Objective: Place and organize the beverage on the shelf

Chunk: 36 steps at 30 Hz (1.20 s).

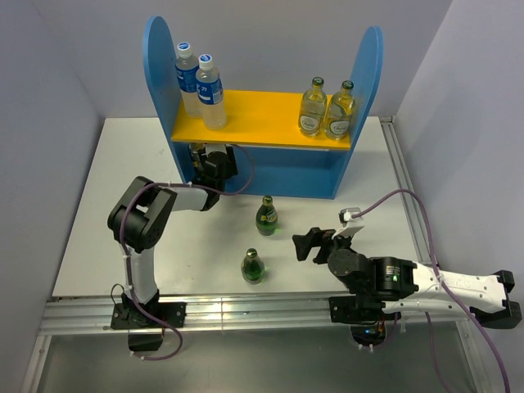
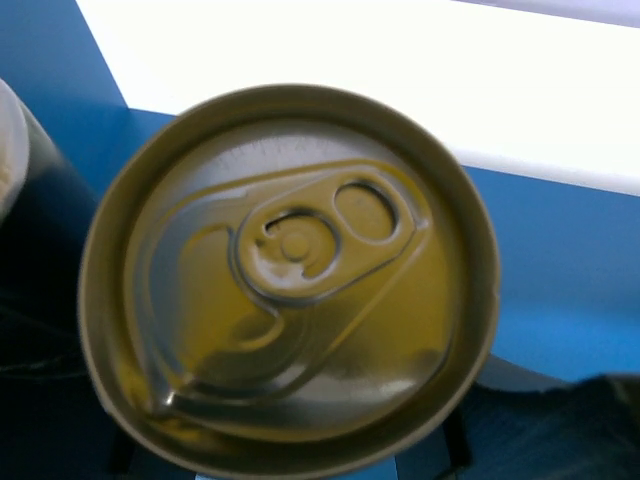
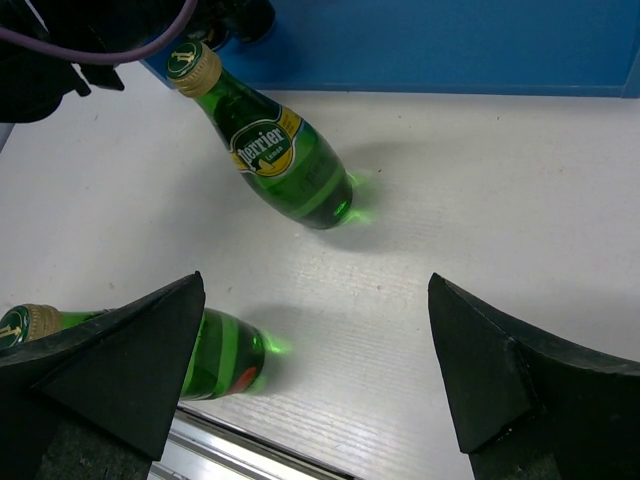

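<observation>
Next, my left gripper releases the gold-topped can on the blue lower level [image 1: 210, 157], beside the dark object. The can is now inside the lower level.
The blue shelf [image 1: 270, 173] stands at the back of the table with a yellow upper board [image 1: 262, 119]. My left gripper [image 1: 214, 164] reaches into the lower level and is shut on a gold-topped can [image 2: 290, 270], whose lid fills the left wrist view. Two green Perrier bottles stand on the table, one [image 1: 267, 216] nearer the shelf and one [image 1: 253, 267] nearer the front. My right gripper [image 1: 315, 241] is open and empty, right of both bottles. In the right wrist view [image 3: 315, 370] the far bottle [image 3: 280, 160] is ahead and the near one [image 3: 215, 355] is partly behind the left finger.
Two clear water bottles with blue labels [image 1: 201, 82] stand on the left of the upper board. Two yellowish glass bottles [image 1: 326, 109] stand on its right. A dark object [image 2: 30, 220] sits just left of the can. An aluminium rail [image 1: 246, 311] runs along the front edge.
</observation>
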Motion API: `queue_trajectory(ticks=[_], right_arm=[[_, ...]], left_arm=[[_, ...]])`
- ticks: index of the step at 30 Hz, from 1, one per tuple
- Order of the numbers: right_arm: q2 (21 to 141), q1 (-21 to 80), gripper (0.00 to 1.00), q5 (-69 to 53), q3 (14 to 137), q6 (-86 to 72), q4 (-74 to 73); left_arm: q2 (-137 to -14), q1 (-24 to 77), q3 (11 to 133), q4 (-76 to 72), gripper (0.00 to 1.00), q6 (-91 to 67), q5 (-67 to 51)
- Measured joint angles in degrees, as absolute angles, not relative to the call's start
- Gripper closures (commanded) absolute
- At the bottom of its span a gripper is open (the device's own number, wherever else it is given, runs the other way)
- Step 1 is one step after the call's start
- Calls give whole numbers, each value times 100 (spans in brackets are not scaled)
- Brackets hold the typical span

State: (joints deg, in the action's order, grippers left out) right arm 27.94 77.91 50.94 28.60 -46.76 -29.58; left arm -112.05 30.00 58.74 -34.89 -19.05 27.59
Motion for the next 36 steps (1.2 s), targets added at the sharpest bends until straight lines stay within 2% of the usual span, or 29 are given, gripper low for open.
queue_trajectory(ticks=[17, 18, 19, 22, 25, 28, 30, 32, 36], right_arm=[[2908, 7791, 1, 5083, 2860, -4659, -2954], [2910, 7791, 1, 5085, 2860, -4661, -2954], [2912, 7793, 1, 5083, 2860, -4661, -2954], [2926, 7791, 1, 5085, 2860, -4661, -2954], [2934, 7791, 1, 5087, 2860, -4661, -2954], [2934, 7791, 1, 5087, 2860, -4661, -2954], [2932, 7791, 1, 5087, 2860, -4663, -2954], [2932, 7791, 1, 5087, 2860, -4663, -2956], [2897, 7791, 1, 5085, 2860, -4665, -2956]], left_arm=[[-11587, 2633, 6427, -3424, 99, -1865, 2473], [-11587, 2628, 6429, -3413, 98, -1865, 2467], [-11587, 2626, 6431, -3406, 91, -1868, 2460], [-11585, 2624, 6429, -3404, 87, -1868, 2445], [-11528, 2622, 6342, -3424, 74, -1868, 2425], [-11432, 2613, 6204, -3435, 66, -1868, 2425], [-11386, 2609, 6147, -3435, 51, -1868, 2418], [-11338, 2611, 6086, -3435, 44, -1870, 2410], [-11244, 2611, 5959, -3448, 37, -1870, 2383]])
